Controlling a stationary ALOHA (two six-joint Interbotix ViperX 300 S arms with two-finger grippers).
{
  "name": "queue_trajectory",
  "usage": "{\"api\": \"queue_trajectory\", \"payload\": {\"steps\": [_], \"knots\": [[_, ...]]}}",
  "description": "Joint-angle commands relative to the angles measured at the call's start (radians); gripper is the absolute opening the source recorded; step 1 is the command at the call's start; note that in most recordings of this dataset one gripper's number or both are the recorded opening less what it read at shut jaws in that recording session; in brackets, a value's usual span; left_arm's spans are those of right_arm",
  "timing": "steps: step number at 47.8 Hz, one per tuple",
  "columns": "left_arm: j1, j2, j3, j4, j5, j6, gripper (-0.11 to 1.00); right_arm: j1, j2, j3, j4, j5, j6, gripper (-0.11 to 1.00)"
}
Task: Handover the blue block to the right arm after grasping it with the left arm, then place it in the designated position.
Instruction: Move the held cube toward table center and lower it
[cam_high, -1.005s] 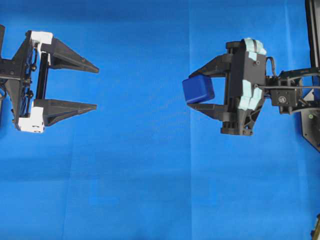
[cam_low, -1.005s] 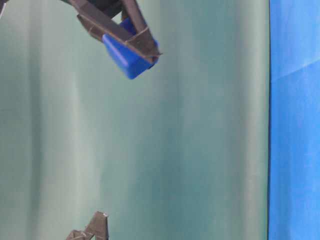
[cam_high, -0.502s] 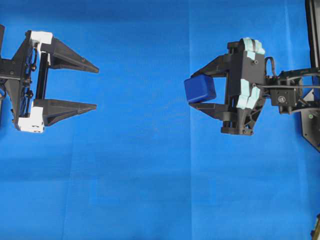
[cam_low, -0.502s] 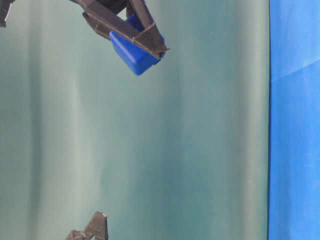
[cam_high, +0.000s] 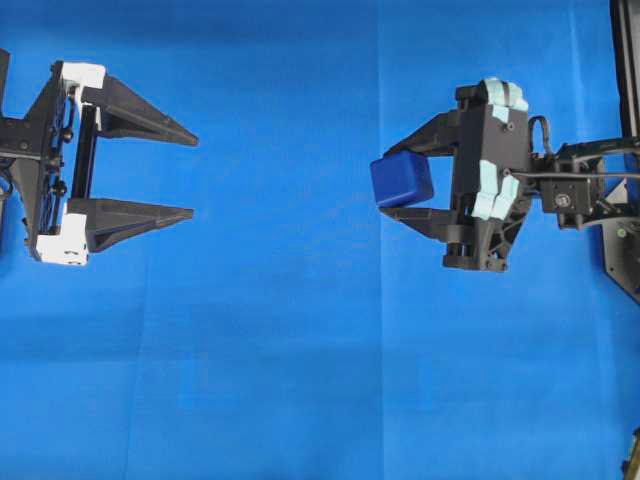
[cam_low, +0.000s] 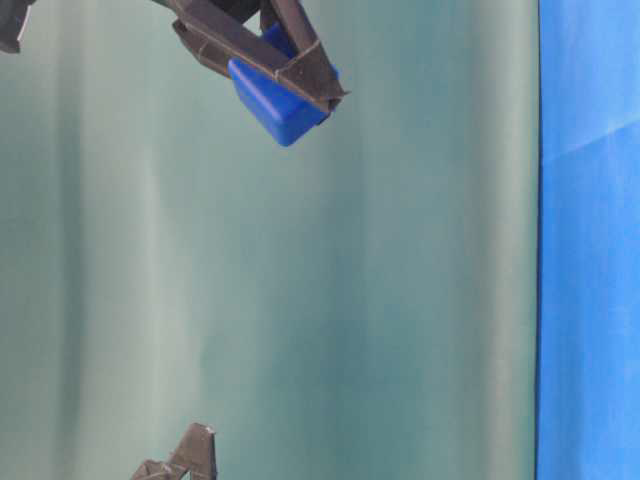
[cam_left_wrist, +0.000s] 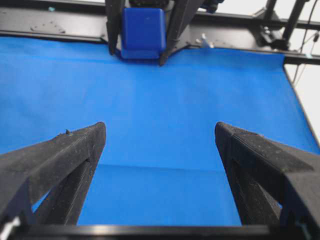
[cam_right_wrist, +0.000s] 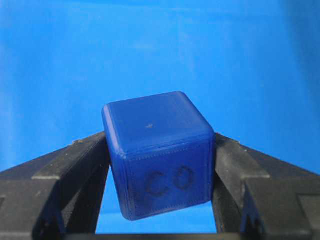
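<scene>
My right gripper will release the blue block onto the blue cloth, setting it free just a little ahead of my open left gripper (cam_high: 286, 238).
The blue block (cam_high: 401, 181) is a small dark-blue cube pinched between the two black fingers of my right gripper (cam_high: 390, 182), which has pale teal casing and sits at the right of the overhead view. In the right wrist view the blue block (cam_right_wrist: 159, 155) fills the space between the fingers (cam_right_wrist: 75, 170), held above the cloth. The table-level view shows the block (cam_low: 278, 100) hanging in the air. My left gripper (cam_high: 190, 172), with white brackets, stands wide open at the far left, holding nothing. From the left wrist view, the block (cam_left_wrist: 144, 31) lies far ahead of the left gripper (cam_left_wrist: 160, 132).
A blue cloth (cam_high: 300, 350) covers the table. A black frame (cam_high: 625, 70) runs along the right edge by the right arm's base. In the table-level view a green backdrop (cam_low: 350, 300) fills most of the picture.
My right gripper has shifted slightly to the right with the blue block and has come down a little in the table-level view. The left gripper has not moved.
</scene>
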Motion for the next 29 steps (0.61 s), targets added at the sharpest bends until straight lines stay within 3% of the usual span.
{"api": "queue_trajectory", "payload": {"steps": [1, 29], "knots": [[0.002, -0.003, -0.017, -0.002, -0.011, 0.0, 0.93, 0.002, 0.003, -0.009, 0.0, -0.015, 0.002, 0.43], [0.002, -0.003, -0.017, -0.002, -0.011, 0.0, 0.93, -0.064, 0.285, -0.044, 0.0, -0.232, 0.003, 0.43]]}}
